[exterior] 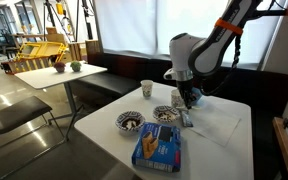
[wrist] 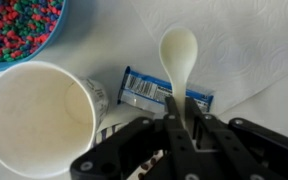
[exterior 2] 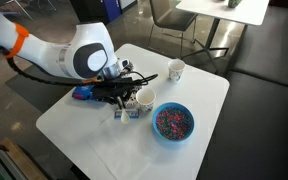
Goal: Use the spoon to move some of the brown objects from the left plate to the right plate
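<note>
My gripper needs to release the white spoon on the white paper (exterior: 210,118) (wrist: 222,46) next to the small blue-white packet.
The left plate (exterior: 130,122) has a patterned rim and holds a heap of the brown objects (exterior: 130,121). The right plate (exterior: 167,113), its near twin, has a paler centre. My gripper (exterior: 188,98) hangs just beyond the right plate and is shut on a white spoon (wrist: 179,50). In the wrist view my gripper (wrist: 179,120) grips the spoon's handle. The spoon's bowl is empty and lies over a small blue-white packet (wrist: 164,92) and white paper. A few brown bits (wrist: 147,163) show between the gripper's parts. In an exterior view my arm (exterior 2: 84,55) hides both plates.
A large blue packet (exterior: 158,147) lies at the table's near edge. A paper cup (wrist: 39,115) stands beside a blue bowl of coloured beads (exterior 2: 173,121). Another paper cup (exterior 2: 175,70) stands farther off. White paper (wrist: 244,40) covers the table by the spoon.
</note>
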Available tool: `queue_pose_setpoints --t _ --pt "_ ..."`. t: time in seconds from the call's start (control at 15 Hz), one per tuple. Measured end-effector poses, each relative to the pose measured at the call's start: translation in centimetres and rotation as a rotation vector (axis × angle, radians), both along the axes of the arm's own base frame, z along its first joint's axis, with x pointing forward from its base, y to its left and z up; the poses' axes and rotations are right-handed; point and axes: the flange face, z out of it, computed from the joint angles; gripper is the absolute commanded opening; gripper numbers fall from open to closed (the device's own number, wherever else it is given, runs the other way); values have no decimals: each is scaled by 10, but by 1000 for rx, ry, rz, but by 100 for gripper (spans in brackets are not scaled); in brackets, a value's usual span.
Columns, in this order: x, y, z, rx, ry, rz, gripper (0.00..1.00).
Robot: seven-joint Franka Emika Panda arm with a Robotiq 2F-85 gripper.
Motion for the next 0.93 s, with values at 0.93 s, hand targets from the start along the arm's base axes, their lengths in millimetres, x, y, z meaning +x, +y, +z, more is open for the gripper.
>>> queue_pose_setpoints --t 0.93 --pt "-10 -11 -14 0 50 74 3"
